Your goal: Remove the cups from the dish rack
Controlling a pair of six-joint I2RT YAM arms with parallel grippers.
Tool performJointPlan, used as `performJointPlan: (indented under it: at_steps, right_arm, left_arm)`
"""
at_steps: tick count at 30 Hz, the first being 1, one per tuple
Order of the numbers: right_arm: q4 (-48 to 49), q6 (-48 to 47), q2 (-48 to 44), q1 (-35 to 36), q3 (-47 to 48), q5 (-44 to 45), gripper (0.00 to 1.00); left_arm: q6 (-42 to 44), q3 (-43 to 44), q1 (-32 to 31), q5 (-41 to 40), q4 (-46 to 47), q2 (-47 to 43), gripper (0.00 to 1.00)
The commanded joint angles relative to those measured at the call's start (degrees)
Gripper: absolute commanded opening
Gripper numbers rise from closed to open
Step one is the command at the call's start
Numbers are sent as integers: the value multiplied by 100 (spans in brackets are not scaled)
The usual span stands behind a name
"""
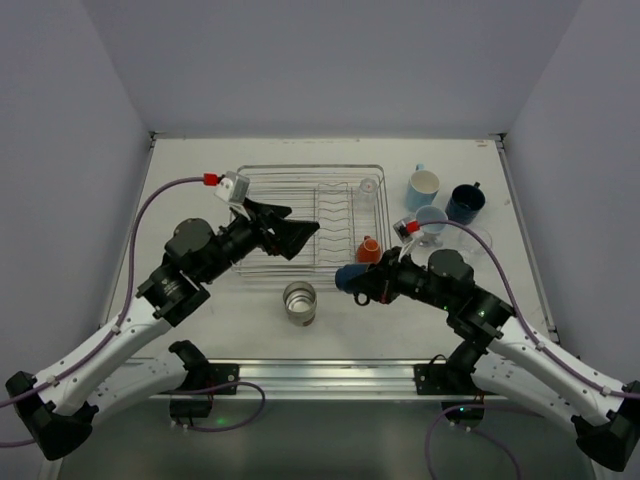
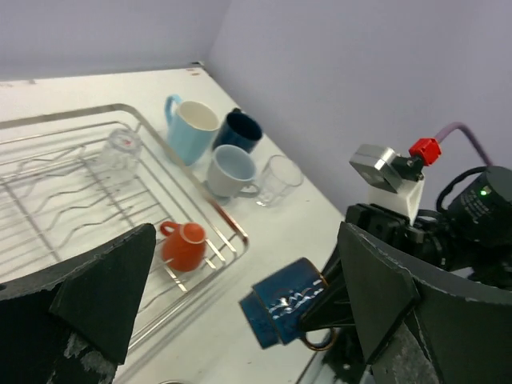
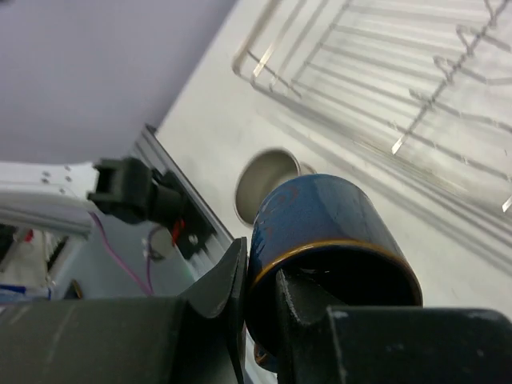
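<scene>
The small dark blue cup will go down on the bare table [image 1: 345,314] beside the metallic cup, set there by my right gripper.
My right gripper [image 1: 372,281] is shut on the wall of the small dark blue cup [image 1: 349,277], one finger inside and one outside [image 3: 264,282]. It holds the cup [image 3: 320,216] tilted above the table, just off the near right corner of the wire dish rack [image 1: 262,176]. The small orange cup [image 1: 368,248] lies in that corner of the rack and also shows in the left wrist view [image 2: 184,245]. A clear glass [image 1: 368,186] stands in the rack's far right corner. My left gripper [image 1: 300,236] hovers over the rack's middle, open and empty [image 2: 246,240].
A metallic cup [image 1: 299,302] stands on the table in front of the rack. To the right of the rack stand a light blue mug [image 1: 422,186], a navy mug [image 1: 465,202], a pale blue cup [image 1: 431,218] and a clear glass [image 1: 470,240].
</scene>
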Motion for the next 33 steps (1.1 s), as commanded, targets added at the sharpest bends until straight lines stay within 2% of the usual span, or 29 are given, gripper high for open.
performJointPlan:
  at_steps: [1,4,8,10,18,26,33]
  right_arm:
    - [-1404,-317,-147,216,514,160,0]
    - [-2624,-414,37,680,734,608,0]
    - [-3296,-388,844,1216,1025,1206,0]
    - [-3445,-379,1433,1358,1182,1538,0]
    - [-3429,-396,2910,1824,1824,2349,0]
    - [-3121,-335,4184,2185,2440,2736,0]
    - [-2849,-107,4766,2352,2520,3079,2]
  left_arm:
    - [1011,368,7,-600,-1058,-227,100]
    - [1443,466,7,-1117,-1516,-429,100]
    - [1787,291,7,-1898,-1885,-719,100]
    - [1892,237,16,-2032,-1982,-843,100]
    - [2183,177,7,-2753,-2431,-1124,100]
    - [2165,-26,7,-2736,-2290,-1239,100]
    - [2165,-88,7,-2753,-2255,-1326,100]
